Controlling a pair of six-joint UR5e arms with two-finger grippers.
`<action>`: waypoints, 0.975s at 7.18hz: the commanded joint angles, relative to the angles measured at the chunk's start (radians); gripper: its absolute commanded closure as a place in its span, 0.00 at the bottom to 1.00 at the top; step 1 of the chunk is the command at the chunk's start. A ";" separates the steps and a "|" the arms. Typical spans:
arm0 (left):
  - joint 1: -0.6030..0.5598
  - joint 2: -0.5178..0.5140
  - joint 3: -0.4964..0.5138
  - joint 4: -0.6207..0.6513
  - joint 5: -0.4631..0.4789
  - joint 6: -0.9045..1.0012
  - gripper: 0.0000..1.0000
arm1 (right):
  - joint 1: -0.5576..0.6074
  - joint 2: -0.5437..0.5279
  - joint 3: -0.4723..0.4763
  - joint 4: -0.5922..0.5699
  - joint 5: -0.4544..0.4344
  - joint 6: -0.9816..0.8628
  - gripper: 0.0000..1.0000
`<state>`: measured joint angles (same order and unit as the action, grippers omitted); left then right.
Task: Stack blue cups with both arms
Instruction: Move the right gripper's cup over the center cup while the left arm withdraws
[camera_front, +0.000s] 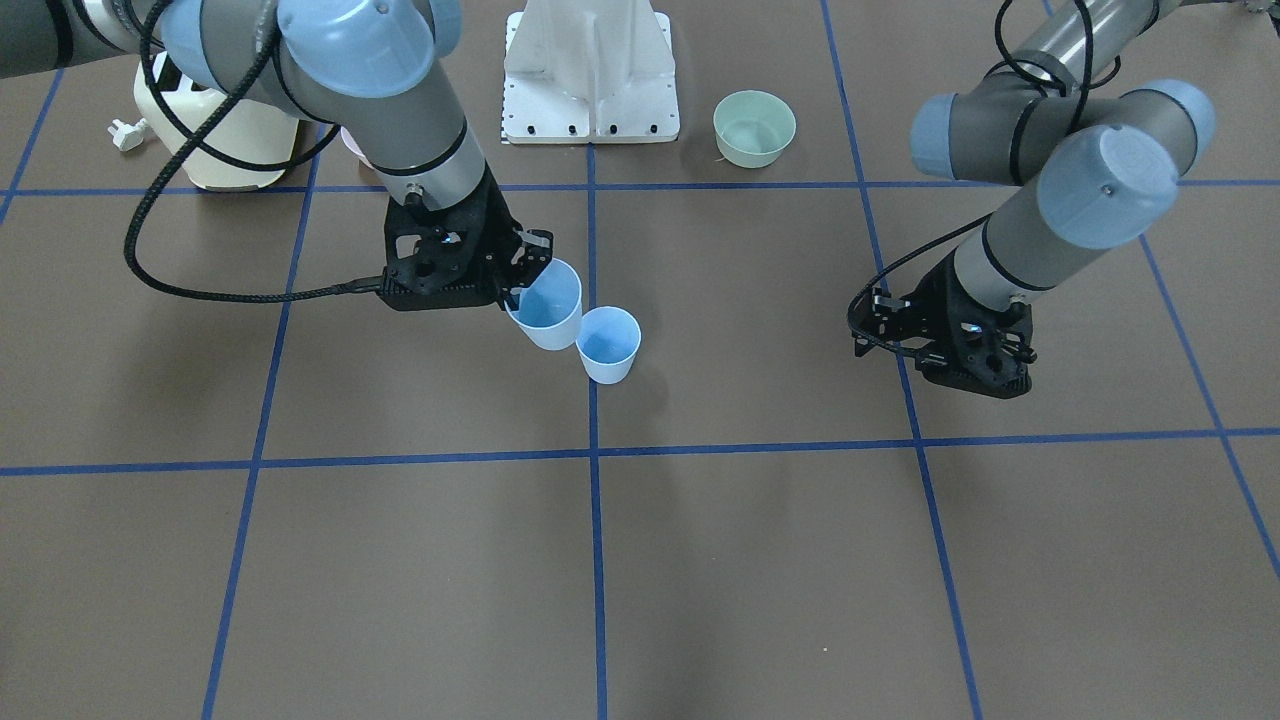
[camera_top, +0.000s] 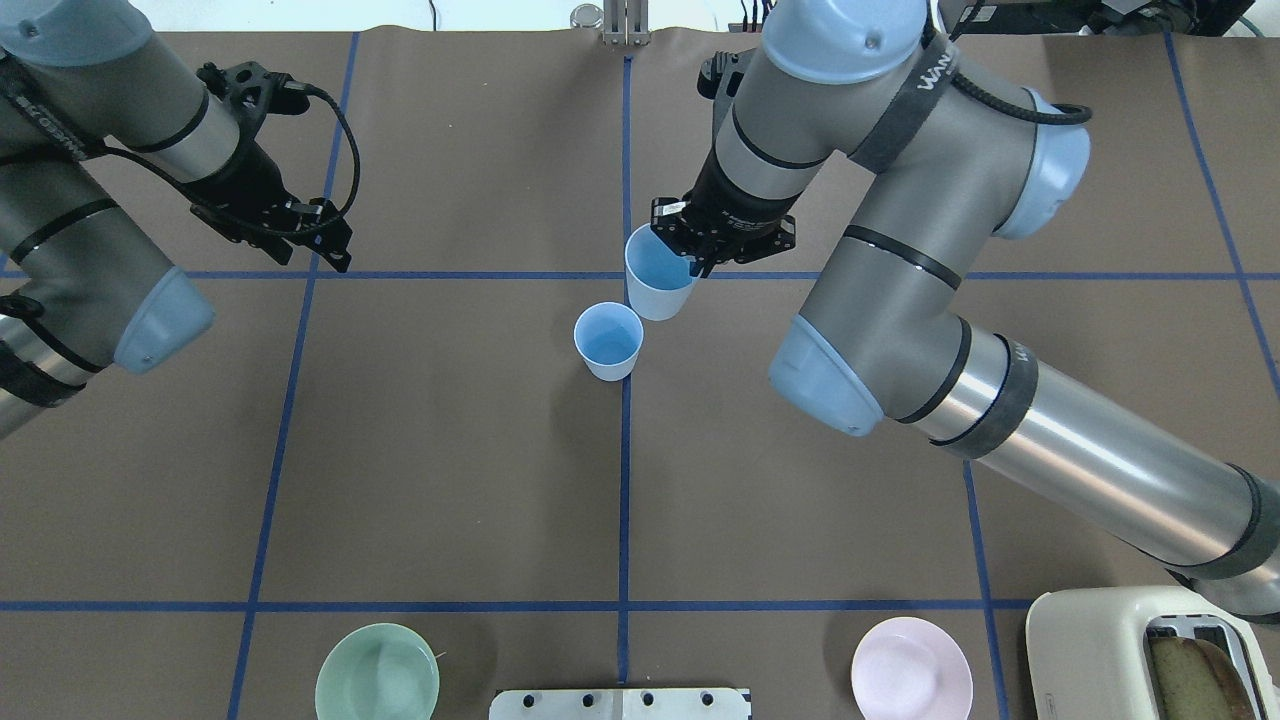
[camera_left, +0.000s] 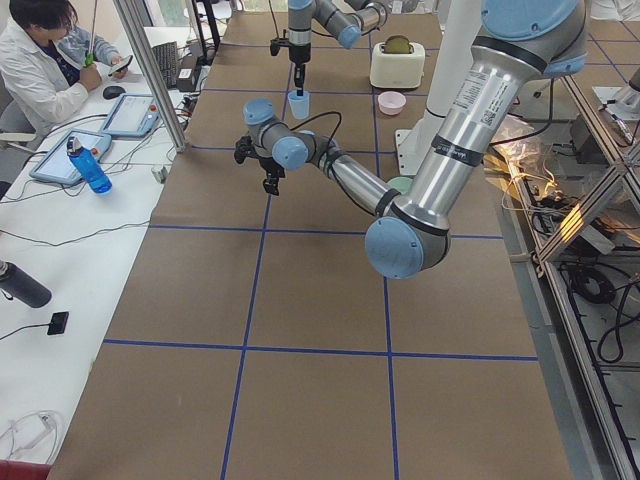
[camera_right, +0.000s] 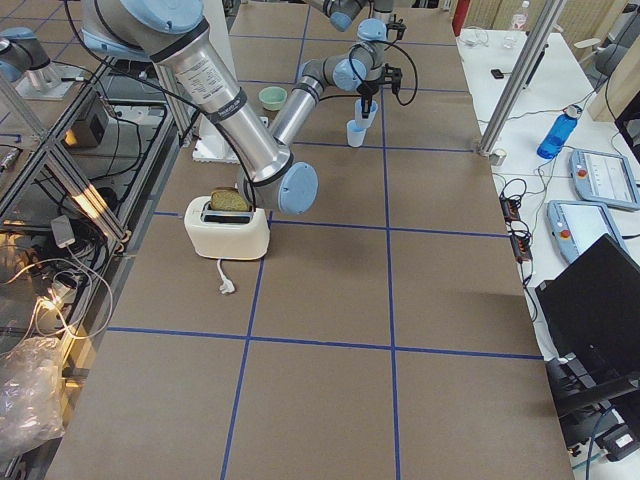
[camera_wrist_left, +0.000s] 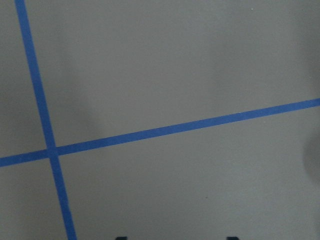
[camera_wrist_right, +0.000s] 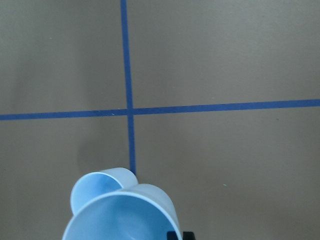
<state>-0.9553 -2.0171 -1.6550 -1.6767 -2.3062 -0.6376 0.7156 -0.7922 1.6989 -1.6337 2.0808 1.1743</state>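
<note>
The blue cup in my right gripper, tilted just above the table, will be let go inside the other blue cup (camera_front: 611, 336) (camera_wrist_right: 98, 189), which stands upright at the centre blue line.
My right gripper (camera_top: 693, 262) is shut on the rim of one blue cup (camera_top: 655, 285) and holds it tilted, a little above the table; the same cup shows in the front view (camera_front: 548, 310). The other blue cup (camera_top: 608, 340) stands upright on the table right beside it, at the centre blue line, and also shows in the front view (camera_front: 608, 345). In the right wrist view the held cup (camera_wrist_right: 120, 215) fills the bottom and the standing cup (camera_wrist_right: 95, 190) sits just behind it. My left gripper (camera_top: 300, 235) is open and empty, far off over bare table.
A mint-green bowl (camera_top: 377, 672) and a pink bowl (camera_top: 911, 668) sit near the robot's white base (camera_front: 590, 75). A cream toaster (camera_top: 1150, 650) with bread stands at my right, its plug (camera_front: 128, 133) beside it. Blue tape lines cross the brown table.
</note>
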 joint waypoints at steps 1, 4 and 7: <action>-0.026 0.024 0.000 0.000 -0.005 0.049 0.24 | -0.037 0.031 -0.050 0.054 -0.042 0.033 0.91; -0.026 0.029 0.000 0.000 -0.012 0.050 0.23 | -0.073 0.071 -0.103 0.055 -0.088 0.033 0.91; -0.026 0.029 0.000 -0.002 -0.012 0.050 0.22 | -0.088 0.064 -0.105 0.055 -0.093 0.033 0.91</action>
<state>-0.9817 -1.9881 -1.6552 -1.6777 -2.3178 -0.5875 0.6326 -0.7271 1.5939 -1.5785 1.9900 1.2072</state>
